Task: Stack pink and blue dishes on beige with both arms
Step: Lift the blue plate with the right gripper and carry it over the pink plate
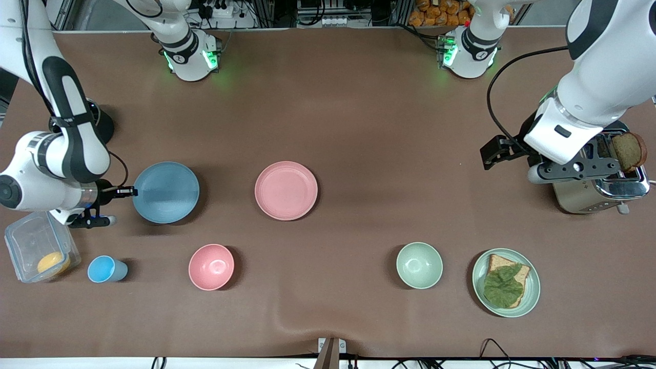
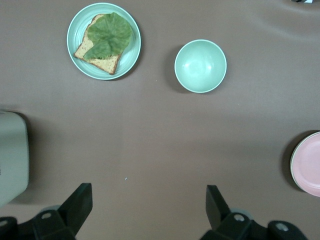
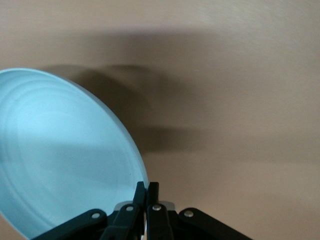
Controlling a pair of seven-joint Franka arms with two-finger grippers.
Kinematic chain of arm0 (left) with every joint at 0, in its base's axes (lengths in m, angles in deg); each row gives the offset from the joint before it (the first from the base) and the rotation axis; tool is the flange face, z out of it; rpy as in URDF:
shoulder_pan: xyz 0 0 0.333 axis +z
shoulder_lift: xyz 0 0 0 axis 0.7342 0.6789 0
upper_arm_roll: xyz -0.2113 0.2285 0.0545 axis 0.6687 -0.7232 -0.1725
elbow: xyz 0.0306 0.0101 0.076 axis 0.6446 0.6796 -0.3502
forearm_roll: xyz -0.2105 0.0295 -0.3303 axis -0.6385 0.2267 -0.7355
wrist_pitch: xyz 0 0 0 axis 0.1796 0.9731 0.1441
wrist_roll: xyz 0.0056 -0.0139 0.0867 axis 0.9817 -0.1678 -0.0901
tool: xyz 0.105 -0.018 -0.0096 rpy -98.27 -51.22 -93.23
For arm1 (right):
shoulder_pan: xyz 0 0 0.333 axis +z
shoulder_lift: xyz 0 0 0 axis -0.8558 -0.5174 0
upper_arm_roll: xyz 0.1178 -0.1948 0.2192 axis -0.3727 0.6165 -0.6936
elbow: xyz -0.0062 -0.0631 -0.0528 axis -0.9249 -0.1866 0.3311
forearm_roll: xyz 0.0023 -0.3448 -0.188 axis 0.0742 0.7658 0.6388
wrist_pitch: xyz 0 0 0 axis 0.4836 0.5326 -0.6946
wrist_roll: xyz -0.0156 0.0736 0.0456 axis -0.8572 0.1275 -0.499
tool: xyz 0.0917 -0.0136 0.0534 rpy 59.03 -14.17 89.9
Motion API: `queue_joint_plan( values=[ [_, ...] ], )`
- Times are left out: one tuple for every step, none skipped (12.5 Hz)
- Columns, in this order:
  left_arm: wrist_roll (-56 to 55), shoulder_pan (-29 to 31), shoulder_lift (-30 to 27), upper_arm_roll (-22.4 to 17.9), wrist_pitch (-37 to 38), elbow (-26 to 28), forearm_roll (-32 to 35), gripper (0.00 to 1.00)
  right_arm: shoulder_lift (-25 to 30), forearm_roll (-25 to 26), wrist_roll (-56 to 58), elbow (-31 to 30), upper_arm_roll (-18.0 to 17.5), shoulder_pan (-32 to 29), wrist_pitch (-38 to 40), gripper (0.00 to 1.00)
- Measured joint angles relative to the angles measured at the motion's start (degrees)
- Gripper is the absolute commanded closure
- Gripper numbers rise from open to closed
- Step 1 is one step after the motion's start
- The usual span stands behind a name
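Observation:
Next, I release the blue plate with my right gripper squarely on top of the pink plate (image 1: pixel 286 190).
The blue plate (image 1: pixel 165 192) is toward the right arm's end of the table. My right gripper (image 1: pixel 126 192) is shut on its rim at the edge nearest that end. In the right wrist view the fingers (image 3: pixel 146 189) pinch the blue plate (image 3: pixel 60 155), and its wide shadow suggests it is raised off the cloth. The pink plate (image 1: pixel 286 190) lies flat mid-table, also seen as the pink plate (image 2: pixel 307 165). No beige plate shows on its own; I cannot tell whether one lies under the pink plate. My left gripper (image 1: pixel 494 152) (image 2: pixel 148 200) hangs open and empty beside the toaster.
The toaster (image 1: pixel 597 192) with a bread slice (image 1: pixel 629 151) stands at the left arm's end. Nearer the front camera are a clear box (image 1: pixel 38 251), a blue cup (image 1: pixel 105 269), a pink bowl (image 1: pixel 211 266), a green bowl (image 1: pixel 419 265) and a green plate (image 1: pixel 530 302) with bread and lettuce.

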Motion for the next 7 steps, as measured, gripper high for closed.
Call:
queue_joint_plan(
  values=[
    [0.0, 0.0, -0.5, 0.0, 1.0, 0.0, 0.0, 0.00, 1.0, -0.2, 0.0, 1.0, -1.5, 0.0, 2.8, 1.00],
    [0.0, 0.1, -1.0, 0.0, 2.1, 0.0, 0.0, 0.00, 2.2, -1.1, -0.1, 1.8, -3.2, 0.1, 5.1, 1.00],
    [0.0, 0.3, -1.8, 0.0, 3.2, 0.0, 0.0, 0.00, 3.3, -1.8, -0.6, 2.2, -5.0, 0.2, 6.6, 1.00],
    [0.0, 0.7, -2.5, 0.0, 3.7, 0.0, 0.1, 0.00, 4.2, -2.2, -1.8, 2.2, -7.0, 0.3, 7.6, 1.00],
    [0.1, 1.1, -3.1, 0.0, 3.9, 0.0, 0.1, 0.00, 4.9, -2.6, -4.2, 2.2, -9.3, 0.6, 8.2, 1.00],
    [0.6, 1.4, -3.4, -0.1, 4.0, 0.0, 0.1, 0.00, 5.2, -2.8, -7.4, 2.2, -11.8, 1.1, 8.4, 1.00],
    [1.2, 1.6, -3.5, -0.1, 4.0, 0.0, 0.1, 0.00, 5.3, -2.9, -11.0, 2.2, -14.2, 1.8, 8.4, 1.00]
  ],
)
